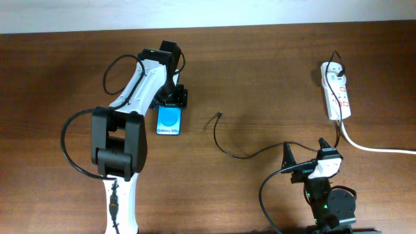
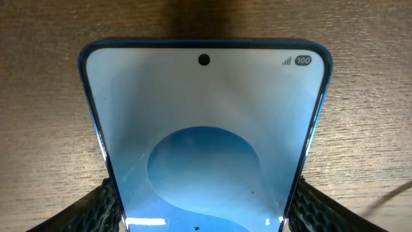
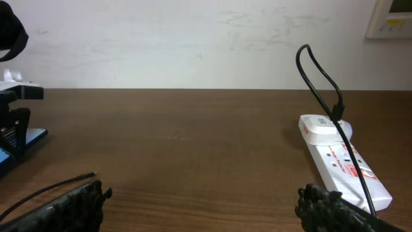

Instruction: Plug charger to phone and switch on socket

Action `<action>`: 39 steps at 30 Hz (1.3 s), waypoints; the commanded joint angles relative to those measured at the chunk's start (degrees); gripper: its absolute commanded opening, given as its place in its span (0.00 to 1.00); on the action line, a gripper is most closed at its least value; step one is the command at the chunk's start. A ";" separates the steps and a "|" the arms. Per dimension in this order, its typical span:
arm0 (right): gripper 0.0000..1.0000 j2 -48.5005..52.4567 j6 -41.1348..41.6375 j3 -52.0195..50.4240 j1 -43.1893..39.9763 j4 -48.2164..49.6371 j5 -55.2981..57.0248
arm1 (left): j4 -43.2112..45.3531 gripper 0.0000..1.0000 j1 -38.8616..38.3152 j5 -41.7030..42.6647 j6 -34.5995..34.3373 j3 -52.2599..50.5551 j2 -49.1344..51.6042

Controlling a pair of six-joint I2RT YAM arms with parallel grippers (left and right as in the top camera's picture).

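Note:
The robot's right gripper needs to next move to the phone's near end [image 1: 174, 127] by the "Galaxy" text and close there, while the left gripper holds the phone's far end.
The phone [image 1: 169, 121] lies flat on the table, blue screen up, with dark "Galaxy" text at its near end. My left gripper [image 1: 173, 99] is shut on the phone's far end. In the left wrist view both fingers [image 2: 203, 216] press the phone's [image 2: 203, 109] side edges. The charger [image 1: 229, 151] is a thin black cable, its plug tip [image 1: 221, 115] lying free right of the phone. The cable runs on to the socket [image 1: 337, 91], a white power strip at the right. My right gripper [image 1: 304, 153] is open and empty near the front edge, its fingers [image 3: 203, 212] apart with the plug tip [image 3: 90, 175] lying ahead of the left one.
The socket's thick white cord [image 1: 377, 148] runs off the right edge. The right wrist view shows the socket [image 3: 341, 158] with red markings, the charger cable looping above it [image 3: 320, 74], and a white wall behind the table.

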 commanded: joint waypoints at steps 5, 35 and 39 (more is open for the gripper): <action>0.98 -0.33 0.20 -0.37 -0.02 -0.28 -0.11 | -5.90 0.00 0.15 0.61 -13.55 7.13 -1.01; 0.98 -0.33 2.08 -0.37 0.02 0.66 -10.54 | -28.35 0.00 12.17 59.21 -27.45 18.05 -1.01; 0.98 -0.33 13.25 -0.13 0.02 0.59 -11.65 | -28.35 0.00 12.17 60.41 -27.54 18.05 -1.01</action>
